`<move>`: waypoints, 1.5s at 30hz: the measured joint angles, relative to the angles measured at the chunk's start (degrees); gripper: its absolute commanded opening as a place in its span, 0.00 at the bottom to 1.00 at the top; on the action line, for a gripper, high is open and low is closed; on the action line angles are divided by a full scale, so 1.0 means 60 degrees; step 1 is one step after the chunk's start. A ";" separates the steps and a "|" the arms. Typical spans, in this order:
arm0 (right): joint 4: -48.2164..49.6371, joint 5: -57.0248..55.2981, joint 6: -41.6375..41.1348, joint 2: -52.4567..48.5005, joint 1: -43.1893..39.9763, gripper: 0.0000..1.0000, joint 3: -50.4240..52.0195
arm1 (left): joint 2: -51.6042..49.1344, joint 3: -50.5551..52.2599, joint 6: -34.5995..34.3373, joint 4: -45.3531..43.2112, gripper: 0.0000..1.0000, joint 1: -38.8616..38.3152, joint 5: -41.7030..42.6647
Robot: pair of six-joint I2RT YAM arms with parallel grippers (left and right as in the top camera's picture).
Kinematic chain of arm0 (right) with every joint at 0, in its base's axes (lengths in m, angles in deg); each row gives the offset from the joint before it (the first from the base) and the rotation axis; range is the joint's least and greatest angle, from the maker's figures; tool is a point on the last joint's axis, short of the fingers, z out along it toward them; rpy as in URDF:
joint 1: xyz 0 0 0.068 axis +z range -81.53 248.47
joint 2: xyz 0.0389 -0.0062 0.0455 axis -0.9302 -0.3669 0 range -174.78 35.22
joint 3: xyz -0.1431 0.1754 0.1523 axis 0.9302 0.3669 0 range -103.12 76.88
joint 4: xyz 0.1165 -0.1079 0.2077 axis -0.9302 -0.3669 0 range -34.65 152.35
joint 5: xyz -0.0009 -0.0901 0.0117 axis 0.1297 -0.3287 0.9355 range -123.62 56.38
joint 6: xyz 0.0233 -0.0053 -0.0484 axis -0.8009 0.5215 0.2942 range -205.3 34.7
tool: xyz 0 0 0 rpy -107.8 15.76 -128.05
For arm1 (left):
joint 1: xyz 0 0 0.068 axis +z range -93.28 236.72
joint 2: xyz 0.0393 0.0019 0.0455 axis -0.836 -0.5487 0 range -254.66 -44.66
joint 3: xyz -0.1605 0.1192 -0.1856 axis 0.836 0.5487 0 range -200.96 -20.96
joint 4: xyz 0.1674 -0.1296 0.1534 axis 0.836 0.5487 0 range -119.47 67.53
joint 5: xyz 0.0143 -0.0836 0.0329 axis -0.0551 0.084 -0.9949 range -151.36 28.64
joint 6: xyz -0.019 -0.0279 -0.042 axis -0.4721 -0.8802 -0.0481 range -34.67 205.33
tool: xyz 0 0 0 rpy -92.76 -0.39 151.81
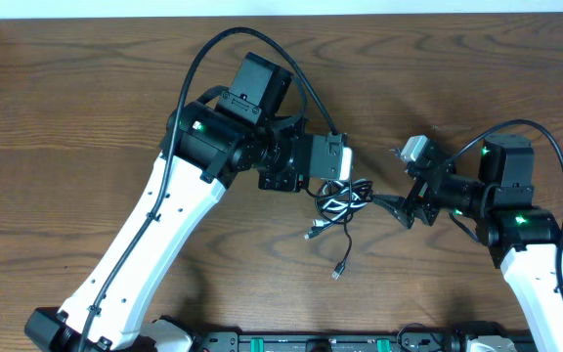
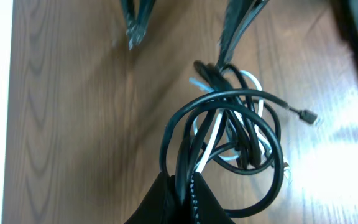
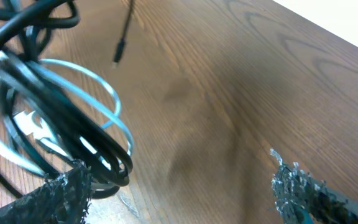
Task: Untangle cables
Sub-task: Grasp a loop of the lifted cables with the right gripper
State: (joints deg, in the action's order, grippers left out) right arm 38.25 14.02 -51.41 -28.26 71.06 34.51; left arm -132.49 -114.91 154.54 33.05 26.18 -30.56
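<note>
The bundle hangs from my left gripper outside my right gripper's open fingers, so my right gripper will take the outer loops (image 1: 364,190) before my left gripper regrips.
The cables (image 1: 338,200) are a small tangle of black loops with one white cord, held up above mid-table. My left gripper (image 1: 350,184) is shut on the black loops, and the left wrist view shows them pinched between its fingertips (image 2: 183,180), with the bundle (image 2: 229,124) hanging beyond. My right gripper (image 1: 391,183) stands open just right of the tangle. In its own view the right gripper (image 3: 179,186) has bare wood between the fingers, and its left finger (image 3: 61,193) rests against the bundle's (image 3: 55,118) outer loops. Loose plug ends (image 1: 338,272) trail toward the front.
A black base rail (image 1: 340,342) runs along the table's front edge. The wooden table ends at a pale strip along the back (image 1: 262,8). A thick black arm wire (image 1: 203,59) arcs over the left arm.
</note>
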 measured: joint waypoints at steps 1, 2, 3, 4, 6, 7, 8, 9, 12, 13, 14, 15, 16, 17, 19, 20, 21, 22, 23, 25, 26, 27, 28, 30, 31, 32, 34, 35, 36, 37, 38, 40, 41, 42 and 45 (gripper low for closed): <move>-0.0062 0.0018 0.0029 0.0000 0.0000 0.93 0.0000 | 0.0000 0.0000 -0.0011 0.0004 0.08 0.0000 -0.0127; -0.0135 0.0062 0.0069 0.0000 0.0000 0.93 0.0000 | 0.0000 0.0000 -0.0029 0.0018 0.08 0.0000 -0.0423; -0.0229 0.0168 0.0182 0.0000 0.0000 0.93 0.0000 | 0.0000 0.0000 -0.0033 0.0029 0.08 0.0000 -0.0583; -0.0288 0.0295 0.0277 0.0000 0.0000 0.94 0.0000 | 0.0000 0.0000 -0.0033 0.0029 0.08 0.0000 -0.0725; -0.0353 0.0576 0.0525 0.0000 0.0000 0.94 0.0000 | 0.0000 0.0000 -0.0036 0.0025 0.07 0.0000 -0.0936; -0.0375 0.0776 0.0663 0.0000 0.0004 0.94 0.0000 | 0.0000 0.0000 -0.0040 0.0029 0.08 0.0000 -0.0984; -0.0379 0.0911 0.0739 0.0000 0.0000 0.94 0.0000 | 0.0000 0.0000 -0.0051 0.0025 0.07 0.0000 -0.1060; -0.0375 0.1053 0.0820 0.0000 0.0000 0.94 0.0000 | 0.0000 0.0000 -0.0058 0.0025 0.08 0.0000 -0.1093; -0.0372 0.1213 0.0954 0.0000 0.0000 0.99 0.0000 | 0.0000 0.0000 -0.0058 -0.0029 0.08 0.0004 -0.0776; -0.0372 0.1235 0.0987 0.0000 0.0000 0.99 0.0000 | 0.0000 0.0000 -0.0066 -0.0168 0.08 0.0007 -0.0193; -0.0361 0.1239 0.0994 0.0000 0.0000 0.99 0.0000 | 0.0000 0.0000 -0.0069 -0.0208 0.08 0.0007 0.0091; -0.0313 0.1235 0.1016 0.0000 0.0004 0.99 0.0000 | 0.0000 0.0000 -0.0062 -0.0280 0.08 0.0000 0.0634; -0.0295 0.1220 0.1024 -0.0004 0.0000 0.99 0.0000 | 0.0000 0.0000 -0.0066 -0.0299 0.08 0.0000 0.0958; -0.0255 0.1180 0.1024 -0.0011 0.0000 0.99 0.0000 | 0.0000 0.0000 -0.0062 -0.0317 0.08 0.0000 0.1421; -0.0127 0.1013 0.1027 -0.0091 0.0000 0.91 0.0000 | 0.0000 0.0000 -0.0062 -0.0313 0.08 0.0000 0.2011; -0.0095 0.0845 0.1024 -0.0138 0.0000 0.80 0.0000 | 0.0000 0.0000 -0.0062 -0.0306 0.08 0.0000 0.2295; -0.0036 0.0656 0.1035 -0.0175 0.0000 0.69 0.0000 | 0.0000 0.0000 -0.0062 -0.0266 0.08 0.0000 0.2455; 0.0040 0.0521 0.1024 -0.0215 0.0004 0.29 0.0000 | 0.0000 0.0000 -0.0062 -0.0204 0.08 0.0000 0.2568; 0.0117 0.0415 0.1053 -0.0255 0.0004 0.09 0.0000 | 0.0000 0.0000 -0.0062 -0.0146 0.08 0.0000 0.2667; 0.0280 0.0295 0.1086 -0.0310 0.0007 0.01 0.0000 | 0.0000 0.0000 -0.0062 -0.0080 0.08 0.0000 0.2736; 0.0310 0.0259 0.1086 -0.0310 0.0015 0.01 0.0000 | 0.0000 0.0000 -0.0062 -0.0040 0.08 0.0000 0.2743; 0.0335 0.0251 0.1053 -0.0313 0.0018 0.01 0.0000 | 0.0000 0.0000 -0.0066 -0.0004 0.08 0.0000 0.2728; 0.0379 0.0237 0.0998 -0.0317 0.0033 0.01 0.0000 | 0.0000 0.0000 -0.0062 -0.0007 0.08 0.0000 0.2648; 0.0488 0.0182 0.0874 -0.0321 0.0058 0.01 0.0000 | 0.0000 0.0000 -0.0062 0.0011 0.11 0.0004 0.2422; 0.0543 0.0146 0.0772 -0.0324 0.0058 0.01 0.0000 | 0.0000 0.0000 -0.0062 0.0011 0.24 0.0000 0.2295; 0.0619 0.0109 0.0648 -0.0328 0.0055 0.01 0.0000 | 0.0000 0.0000 -0.0069 0.0011 0.98 -0.0004 0.2153; 0.0794 0.0015 0.0222 -0.0357 0.0047 0.01 0.0004 | 0.0000 0.0000 -0.0058 0.0076 0.98 0.0000 0.1614; 0.0911 -0.0033 -0.0113 -0.0372 0.0044 0.01 0.0007 | 0.0000 0.0000 -0.0066 0.0120 0.98 0.0000 0.1377; 0.1002 -0.0062 -0.0382 -0.0379 0.0036 0.01 0.0007 | 0.0000 0.0000 -0.0066 0.0171 0.98 0.0000 0.1118; 0.1107 -0.0153 -0.0707 -0.0379 0.0022 0.01 0.0007 | 0.0004 0.0000 -0.0106 0.0270 0.98 0.0000 0.0860; 0.1224 -0.0321 -0.1104 -0.0379 0.0011 0.01 0.0007 | 0.0000 0.0000 -0.0080 0.0302 0.98 0.0000 0.0747; 0.1315 -0.0750 -0.1876 -0.0379 -0.0007 0.01 0.0007 | 0.0000 0.0000 -0.0084 0.0310 0.98 0.0000 0.0532; 0.1366 -0.1020 -0.2466 -0.0379 -0.0007 0.01 0.0007 | 0.0000 0.0000 -0.0124 0.0295 0.98 0.0000 0.0503; 0.1413 -0.1177 -0.2958 -0.0379 -0.0007 0.01 0.0007 | 0.0000 0.0000 -0.0182 0.0280 0.98 0.0000 0.0492; 0.1752 -0.1260 -0.4266 -0.0382 -0.0007 0.01 0.0018 | 0.0000 0.0000 -0.0539 0.0248 0.98 0.0000 0.0692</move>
State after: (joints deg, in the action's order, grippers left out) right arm 48.77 6.45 -77.01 -30.56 71.02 34.62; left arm -132.49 -114.91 151.31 34.54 26.18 -26.40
